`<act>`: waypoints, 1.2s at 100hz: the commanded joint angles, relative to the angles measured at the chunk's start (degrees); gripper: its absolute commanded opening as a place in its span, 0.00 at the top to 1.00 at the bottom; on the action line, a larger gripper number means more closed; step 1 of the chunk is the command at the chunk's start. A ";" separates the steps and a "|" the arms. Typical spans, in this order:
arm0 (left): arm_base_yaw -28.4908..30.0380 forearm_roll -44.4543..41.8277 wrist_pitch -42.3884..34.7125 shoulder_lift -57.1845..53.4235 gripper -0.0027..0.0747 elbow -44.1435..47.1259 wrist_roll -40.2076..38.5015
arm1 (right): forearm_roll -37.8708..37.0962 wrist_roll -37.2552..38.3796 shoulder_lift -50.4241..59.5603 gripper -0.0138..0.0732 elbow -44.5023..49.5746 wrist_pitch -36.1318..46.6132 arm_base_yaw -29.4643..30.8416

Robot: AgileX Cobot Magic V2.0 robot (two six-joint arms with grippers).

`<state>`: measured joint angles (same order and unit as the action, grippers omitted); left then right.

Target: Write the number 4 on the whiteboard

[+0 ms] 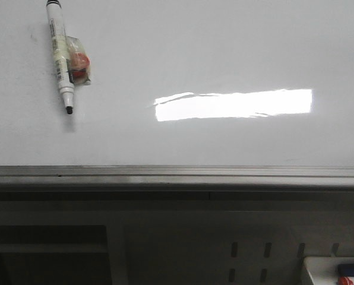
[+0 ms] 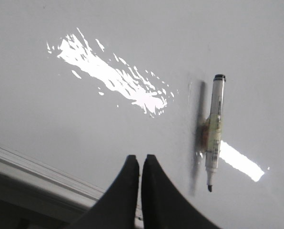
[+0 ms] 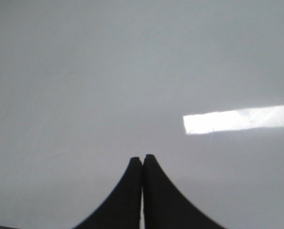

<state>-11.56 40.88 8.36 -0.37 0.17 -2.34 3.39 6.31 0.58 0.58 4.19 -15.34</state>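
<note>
The body of the white marker [image 1: 59, 50] is near the orange and clear piece. My right gripper will close on it there, because it is still empty and needs to carry the marker away.
The whiteboard [image 1: 224, 47] is a glossy white flat board with a grey metal rail [image 1: 177, 176] along its near edge. No number 4 shows on it. A white marker [image 1: 60, 52] with an uncapped dark tip lies on the board at the far left, with an orange and clear piece taped to its side. It also shows in the left wrist view [image 2: 213, 131]. My left gripper [image 2: 140, 157] is shut and empty, over the board near the rail, apart from the marker. My right gripper [image 3: 142, 158] is shut and empty over bare board. Neither gripper shows in the front view.
A bright rectangular light glare [image 1: 233, 104] lies on the board's middle. Below the rail is a grey frame with slots. A white tray corner [image 1: 337, 270] with blue and red items sits at the bottom right.
</note>
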 commanded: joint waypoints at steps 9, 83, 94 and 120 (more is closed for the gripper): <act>-0.09 7.86 -3.33 -0.68 0.99 0.69 -0.39 | 10.83 1.26 0.80 0.89 -0.58 3.96 0.28; -0.07 9.07 30.36 40.34 0.39 -36.33 24.81 | 8.72 -1.00 -24.26 0.41 -33.68 -31.62 0.28; -0.07 16.30 30.10 46.49 0.45 -37.33 31.50 | 9.29 -1.00 -25.04 0.41 -33.68 -31.72 0.28; -1.71 16.43 29.18 56.02 0.45 -39.59 32.28 | 9.29 -1.89 -25.04 0.41 -33.68 -31.72 0.28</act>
<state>-11.77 54.23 39.76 53.57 -36.60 28.99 12.16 5.61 -23.49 -31.14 -31.24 -15.34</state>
